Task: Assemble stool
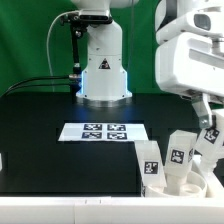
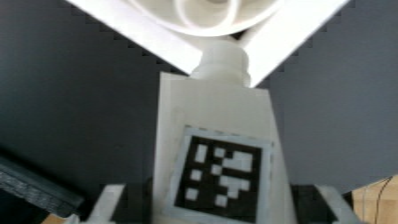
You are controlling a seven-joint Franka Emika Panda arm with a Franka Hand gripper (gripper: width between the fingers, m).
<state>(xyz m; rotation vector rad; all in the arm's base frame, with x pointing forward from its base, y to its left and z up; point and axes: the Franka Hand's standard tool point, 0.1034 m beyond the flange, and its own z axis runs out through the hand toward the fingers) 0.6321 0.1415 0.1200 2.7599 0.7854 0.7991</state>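
Observation:
My gripper will let go of the white stool leg in the seat's round socket (image 1: 194,186) (image 2: 215,14) next to the two standing legs.
In the wrist view my gripper (image 2: 217,207) is shut on a white stool leg (image 2: 217,130) with a black-and-white tag. The grey fingers (image 2: 111,205) press on both of its sides. The leg's narrow end (image 2: 217,62) points at a round socket (image 2: 210,12) in the white seat, between two white ribs. In the exterior view my gripper (image 1: 208,124) holds this leg (image 1: 207,143) at the right edge, tilted. Two more tagged legs (image 1: 150,164) (image 1: 180,152) stand up from the white seat (image 1: 186,184) at the front right. I cannot tell whether the held leg touches the socket.
The marker board (image 1: 104,131) lies flat on the black table (image 1: 50,150) in front of the robot base (image 1: 103,70). A green curtain (image 1: 30,40) hangs behind. The table's pale front edge (image 1: 70,205) runs along the near side.

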